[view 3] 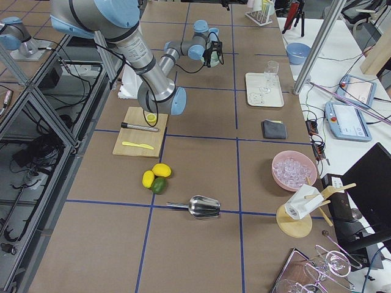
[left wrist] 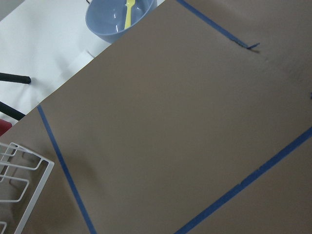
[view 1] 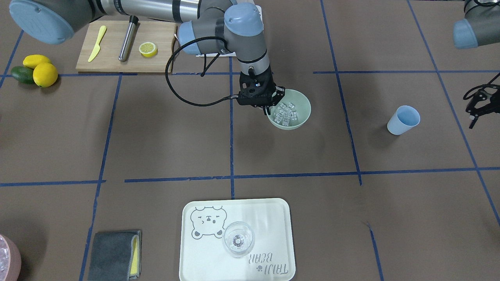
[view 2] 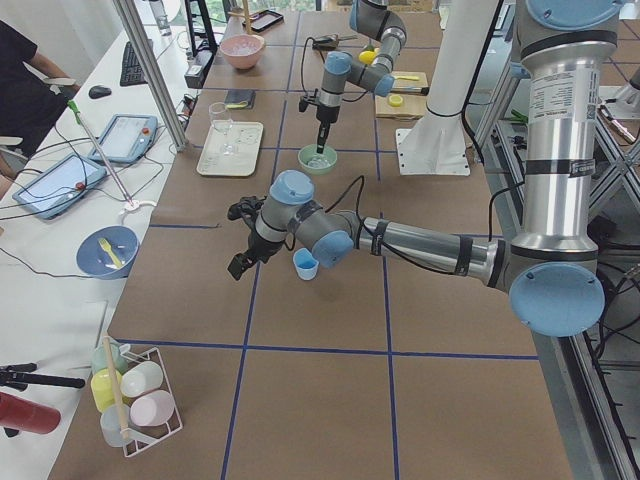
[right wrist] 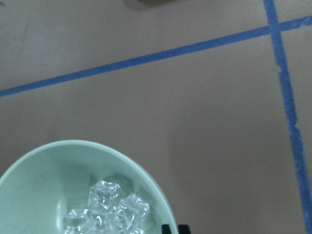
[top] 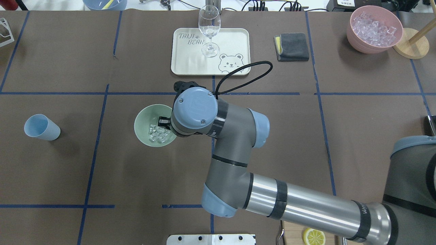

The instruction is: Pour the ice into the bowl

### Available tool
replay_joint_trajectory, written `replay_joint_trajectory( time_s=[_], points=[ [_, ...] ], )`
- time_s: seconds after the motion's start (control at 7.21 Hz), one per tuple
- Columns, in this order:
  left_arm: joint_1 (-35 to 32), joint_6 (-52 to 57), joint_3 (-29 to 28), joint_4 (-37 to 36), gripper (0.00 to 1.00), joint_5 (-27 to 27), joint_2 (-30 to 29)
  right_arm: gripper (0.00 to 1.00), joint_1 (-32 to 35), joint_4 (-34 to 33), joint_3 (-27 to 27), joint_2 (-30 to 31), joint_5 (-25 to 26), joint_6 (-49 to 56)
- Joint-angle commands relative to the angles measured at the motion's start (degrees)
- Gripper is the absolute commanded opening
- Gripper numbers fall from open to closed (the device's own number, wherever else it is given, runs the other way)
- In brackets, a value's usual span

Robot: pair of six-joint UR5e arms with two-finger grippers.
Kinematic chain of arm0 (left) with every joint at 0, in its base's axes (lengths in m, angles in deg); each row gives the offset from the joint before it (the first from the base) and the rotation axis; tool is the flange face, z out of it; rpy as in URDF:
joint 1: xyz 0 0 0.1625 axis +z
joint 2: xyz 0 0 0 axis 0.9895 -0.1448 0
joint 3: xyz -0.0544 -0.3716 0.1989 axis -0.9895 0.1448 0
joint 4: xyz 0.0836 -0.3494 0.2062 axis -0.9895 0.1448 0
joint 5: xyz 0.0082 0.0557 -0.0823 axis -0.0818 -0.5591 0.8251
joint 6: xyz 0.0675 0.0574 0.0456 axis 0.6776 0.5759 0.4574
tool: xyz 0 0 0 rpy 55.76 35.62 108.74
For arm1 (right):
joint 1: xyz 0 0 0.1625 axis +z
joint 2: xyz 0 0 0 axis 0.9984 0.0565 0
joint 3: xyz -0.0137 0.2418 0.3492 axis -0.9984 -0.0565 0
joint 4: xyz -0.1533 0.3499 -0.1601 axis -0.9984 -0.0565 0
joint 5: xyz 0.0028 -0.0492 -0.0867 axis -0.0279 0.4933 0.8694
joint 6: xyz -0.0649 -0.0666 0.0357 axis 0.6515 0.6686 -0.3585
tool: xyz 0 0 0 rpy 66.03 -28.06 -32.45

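I will use my right gripper to set the pale green bowl down on the table [view 1: 46,130] near the whole lemons, toward the pink bowl.
My right gripper holds the pale green bowl [view 1: 302,102] up off the table, near its middle, with a heap of clear ice [view 1: 285,114] cubes in it. My right gripper [view 1: 269,108] points down at the rim on the robot's right side, its fingers pinched on the wall. The right wrist view shows the bowl [right wrist: 44,180], the ice [right wrist: 109,209] and two black fingertips [right wrist: 183,229] close together at the rim. From overhead the wrist covers part of the bowl [top: 144,119]. My left gripper [view 1: 474,111] hangs open beside an empty light blue cup [view 1: 404,120], apart from it.
A white tray [top: 190,64] with a footed glass [top: 209,30] lies beyond the bowl, a grey cloth [top: 293,46] beside it. A pink bowl of ice [top: 374,29] sits far right. A cutting board [view 1: 117,58] with knife, metal rod and lemon half lies by the robot.
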Motion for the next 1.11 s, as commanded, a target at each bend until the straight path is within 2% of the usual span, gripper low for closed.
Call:
replay_joint_trajectory(
  time_s=[0.0,0.14,0.28,0.42,0.55,0.97],
  points=[
    [-5.7,7.6,-0.7,-14.7,1.00,1.9,-3.2,0.00,3.5,-0.2,10.4,8.7,-0.9,0.9],
    [-6.8,8.9,-0.8,-23.6,1.00,4.2,-6.1,0.00,5.5,-0.6,13.2,12.2,-1.7,4.1],
    [-8.9,11.0,-0.9,-28.0,1.00,7.8,-7.0,0.00,8.2,-0.5,16.2,16.3,-2.4,8.3],
    [-9.6,12.1,-1.0,-28.3,1.00,11.6,-6.3,0.00,10.7,-0.1,18.0,21.5,-4.8,12.7],
    [-9.4,12.6,-1.5,-30.8,1.00,11.7,-5.9,0.00,12.5,0.4,19.8,26.0,-5.2,14.1],
    [-9.3,12.7,-4.1,-30.9,1.00,11.5,-5.3,0.00,19.2,2.2,23.8,37.4,-9.9,25.0]
  ],
)
